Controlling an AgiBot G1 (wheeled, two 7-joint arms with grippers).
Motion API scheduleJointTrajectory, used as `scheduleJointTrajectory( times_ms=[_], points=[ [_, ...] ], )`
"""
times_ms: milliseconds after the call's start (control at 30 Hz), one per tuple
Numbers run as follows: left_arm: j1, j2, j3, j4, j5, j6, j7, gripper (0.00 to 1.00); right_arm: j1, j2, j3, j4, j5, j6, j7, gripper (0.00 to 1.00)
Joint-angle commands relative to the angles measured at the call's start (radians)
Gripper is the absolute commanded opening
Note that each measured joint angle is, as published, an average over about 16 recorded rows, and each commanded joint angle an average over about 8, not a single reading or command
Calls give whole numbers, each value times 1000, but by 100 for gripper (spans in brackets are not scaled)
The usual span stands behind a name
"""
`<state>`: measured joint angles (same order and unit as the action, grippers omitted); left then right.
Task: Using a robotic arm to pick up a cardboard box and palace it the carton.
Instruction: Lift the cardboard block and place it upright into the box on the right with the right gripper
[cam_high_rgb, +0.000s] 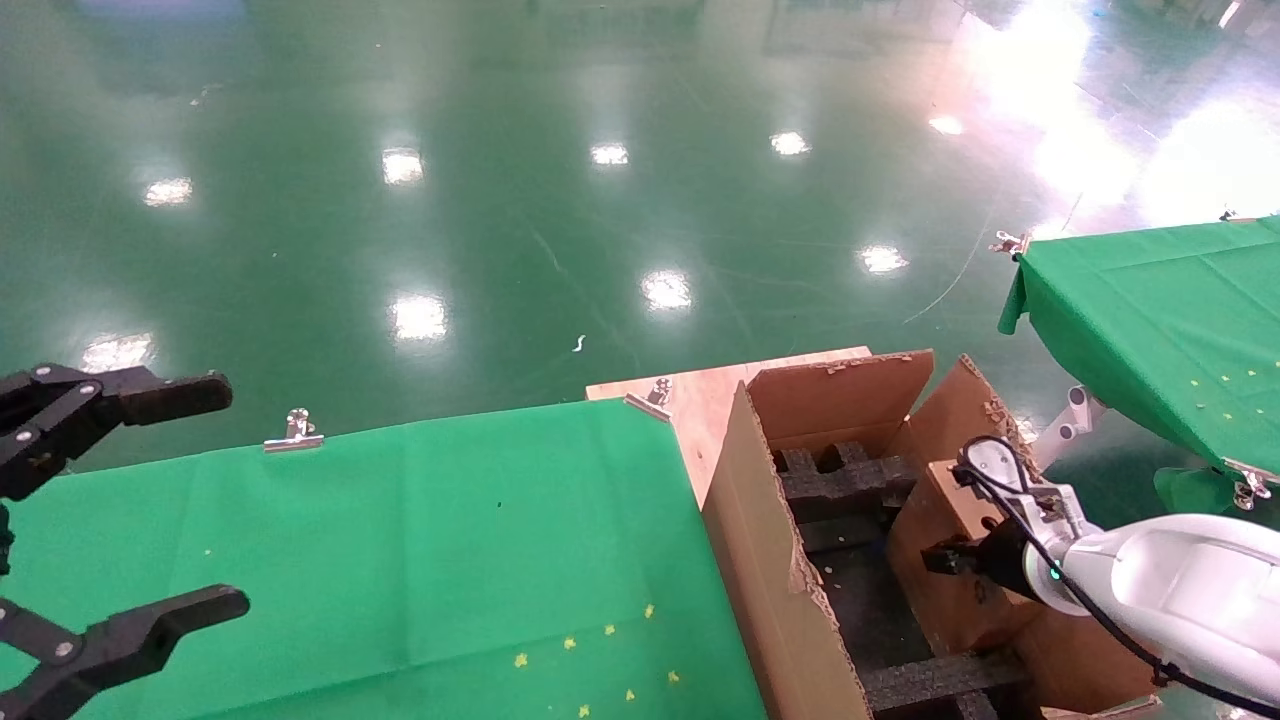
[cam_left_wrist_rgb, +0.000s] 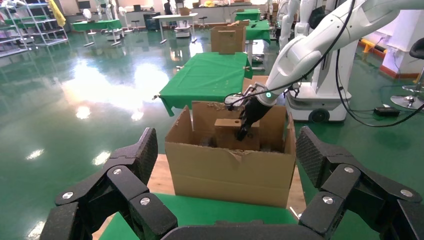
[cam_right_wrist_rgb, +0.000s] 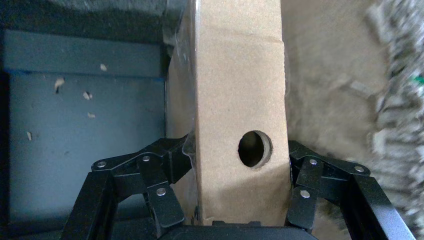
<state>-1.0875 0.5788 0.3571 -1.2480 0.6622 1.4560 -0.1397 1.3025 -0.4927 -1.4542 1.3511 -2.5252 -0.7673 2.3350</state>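
Observation:
I need to use my right gripper to set the cardboard box down between the black foam inserts and let go of it there, along the carton's arm-side (cam_high_rgb: 932, 583).
The white robotic arm (cam_high_rgb: 1170, 580) reaches into the large brown carton (cam_high_rgb: 770, 560), which has ragged flaps and black foam inserts (cam_high_rgb: 850, 480). Its right gripper (cam_high_rgb: 955, 558) is shut on the small cardboard box (cam_high_rgb: 935, 510), held on edge inside the carton near the right wall. The right wrist view shows the box's narrow side with the round hole (cam_right_wrist_rgb: 240, 100) clamped between both fingers of the gripper (cam_right_wrist_rgb: 240, 167). The left wrist view shows the carton (cam_left_wrist_rgb: 230, 172), the box (cam_left_wrist_rgb: 227, 134) and the right gripper (cam_left_wrist_rgb: 247, 125). My left gripper (cam_high_rgb: 232, 497) is open and empty over the green table.
The green-clothed table (cam_high_rgb: 400, 560) lies left of the carton, with metal clips (cam_high_rgb: 293, 432) on its far edge and yellow marks near the front. A wooden board (cam_high_rgb: 700, 395) lies under the carton. A second green table (cam_high_rgb: 1150, 310) stands at right.

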Motion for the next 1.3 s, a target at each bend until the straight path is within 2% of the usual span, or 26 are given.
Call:
scheduleJointTrajectory(
  times_ms=[33, 400, 467, 500, 667, 733, 767, 1300],
  points=[
    [0, 0, 0, 0, 0, 0, 0, 100, -9, -5, -2, -2, -4, -2, 11, 0],
    [0, 0, 0, 0, 0, 0, 0, 100, -44, -21, -18, -14, -12, 3, 22, 0],
    [0, 0, 0, 0, 0, 0, 0, 100, -46, -23, -19, -17, -14, 6, 20, 5],
    [0, 0, 0, 0, 0, 0, 0, 100, -47, -24, -19, -18, -14, 8, 19, 15],
    [0, 0, 0, 0, 0, 0, 0, 100, -50, -26, -20, -23, -17, 14, 18, 78],
    [0, 0, 0, 0, 0, 0, 0, 100, -51, -26, -20, -23, -16, 15, 18, 98],
    [0, 0, 0, 0, 0, 0, 0, 100, -51, -26, -20, -23, -16, 15, 17, 100],
    [0, 0, 0, 0, 0, 0, 0, 100, -28, -27, -13, -27, -16, 19, 3, 100]
  ],
)
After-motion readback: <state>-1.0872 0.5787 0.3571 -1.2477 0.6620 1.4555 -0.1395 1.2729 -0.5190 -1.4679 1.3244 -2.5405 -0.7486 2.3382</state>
